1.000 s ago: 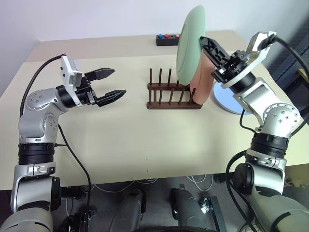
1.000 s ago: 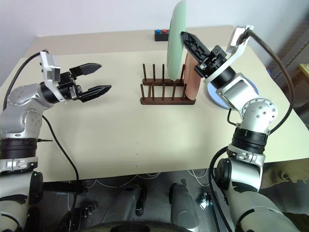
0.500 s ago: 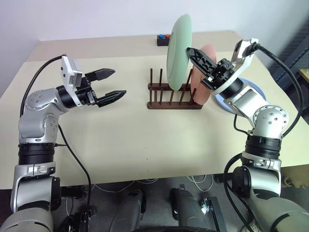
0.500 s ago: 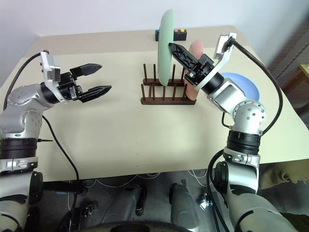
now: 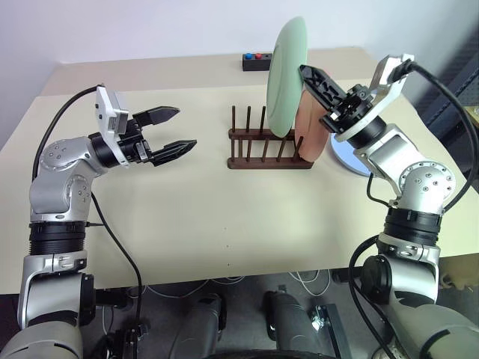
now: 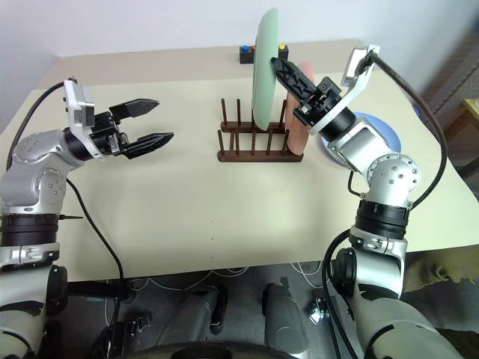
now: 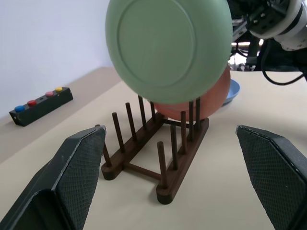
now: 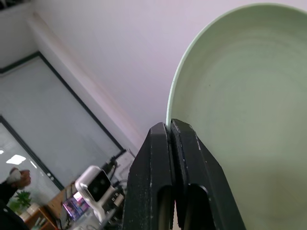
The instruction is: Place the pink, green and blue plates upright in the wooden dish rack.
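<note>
I should release the green plate in the rack slot [image 5: 279, 157] beside the pink plate with my right gripper.
My right gripper [image 5: 308, 73] is shut on the rim of the pale green plate [image 5: 287, 75], holding it upright in the air above the right half of the wooden dish rack [image 5: 258, 147]. In the right wrist view the fingers [image 8: 163, 158] pinch that plate's edge [image 8: 240, 96]. The pink plate [image 5: 309, 136] stands upright at the rack's right end, just behind the green one. To the right of the rack the blue plate [image 5: 346, 158] lies flat on the table, partly hidden by my right arm. Over the left of the table my left gripper [image 5: 184, 127] is open, empty and pointing at the rack [image 7: 153, 148].
A small black box with coloured buttons [image 5: 257, 58] sits at the table's far edge behind the rack. The beige table [image 5: 224, 217] has bare surface between my left gripper and the rack and along the front.
My right gripper swung the green plate left over the rack, then back a little to the right. The left arm has not moved.
</note>
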You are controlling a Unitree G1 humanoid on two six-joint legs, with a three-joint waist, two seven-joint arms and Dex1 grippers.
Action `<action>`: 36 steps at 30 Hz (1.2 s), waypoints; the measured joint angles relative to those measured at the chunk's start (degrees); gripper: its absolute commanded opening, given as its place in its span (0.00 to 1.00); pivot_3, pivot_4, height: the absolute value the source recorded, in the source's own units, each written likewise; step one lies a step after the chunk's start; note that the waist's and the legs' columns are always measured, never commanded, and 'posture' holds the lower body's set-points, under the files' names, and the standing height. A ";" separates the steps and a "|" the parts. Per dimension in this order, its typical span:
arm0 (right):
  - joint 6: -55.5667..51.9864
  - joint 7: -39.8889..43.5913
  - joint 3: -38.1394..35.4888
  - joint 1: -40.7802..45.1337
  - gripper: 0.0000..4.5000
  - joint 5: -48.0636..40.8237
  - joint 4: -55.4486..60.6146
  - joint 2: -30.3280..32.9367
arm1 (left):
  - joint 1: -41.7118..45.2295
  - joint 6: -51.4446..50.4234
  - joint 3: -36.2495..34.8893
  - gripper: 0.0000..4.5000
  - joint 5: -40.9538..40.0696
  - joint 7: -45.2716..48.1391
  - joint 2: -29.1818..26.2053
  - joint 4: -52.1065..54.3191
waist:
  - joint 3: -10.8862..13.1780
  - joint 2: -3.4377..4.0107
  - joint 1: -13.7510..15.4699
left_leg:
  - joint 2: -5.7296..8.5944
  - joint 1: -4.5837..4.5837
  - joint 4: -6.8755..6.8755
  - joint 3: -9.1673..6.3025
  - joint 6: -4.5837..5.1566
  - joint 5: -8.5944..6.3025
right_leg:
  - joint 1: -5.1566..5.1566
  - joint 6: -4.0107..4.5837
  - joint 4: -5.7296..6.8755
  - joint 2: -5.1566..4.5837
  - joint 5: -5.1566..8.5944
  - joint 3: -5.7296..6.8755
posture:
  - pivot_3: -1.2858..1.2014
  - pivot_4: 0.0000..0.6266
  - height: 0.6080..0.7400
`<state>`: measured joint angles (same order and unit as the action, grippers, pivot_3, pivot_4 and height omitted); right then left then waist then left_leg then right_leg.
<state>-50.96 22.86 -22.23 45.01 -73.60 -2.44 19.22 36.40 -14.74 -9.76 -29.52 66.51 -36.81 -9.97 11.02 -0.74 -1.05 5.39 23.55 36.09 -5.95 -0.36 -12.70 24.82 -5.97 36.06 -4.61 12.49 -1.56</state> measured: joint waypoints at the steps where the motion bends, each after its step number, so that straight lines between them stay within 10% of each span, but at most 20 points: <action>1: -0.07 -0.03 0.00 0.07 0.00 -0.25 0.00 0.12 | 0.00 -0.02 0.00 1.00 -0.01 -0.01 0.07 0.00 | 0.00 0.00 0.03 | 0.00 0.00 0.00 0.00 0.00 0.00 | 0.00 0.00 -0.01 0.00 0.00 0.00 | 0.52 0.24 1.00; 27: -1.29 2.81 1.59 -4.05 0.00 3.72 -3.34 0.99 | 0.01 -2.57 0.02 1.00 -1.24 -0.38 0.52 3.41 | 0.00 0.00 0.02 | 0.00 0.00 0.01 0.00 0.00 0.00 | -0.01 0.00 -0.01 0.01 0.00 0.00 | 0.52 0.24 1.00; 36: -1.10 2.90 1.52 -3.99 0.82 4.93 -5.28 0.95 | 0.01 -3.28 0.02 1.00 -1.51 -0.76 0.53 4.07 | 0.00 0.00 0.03 | 0.00 0.00 0.01 0.00 0.00 0.00 | -0.01 0.00 -0.01 0.02 0.00 0.00 | 0.52 0.24 1.00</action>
<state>-52.06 25.76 -20.71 41.03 -68.67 -7.72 20.17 36.42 -18.02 -9.73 -31.03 65.75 -36.28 -5.90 11.02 -0.74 -1.02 5.39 23.55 36.10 -5.94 -0.36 -12.70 24.81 -5.97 36.05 -4.58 12.49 -1.56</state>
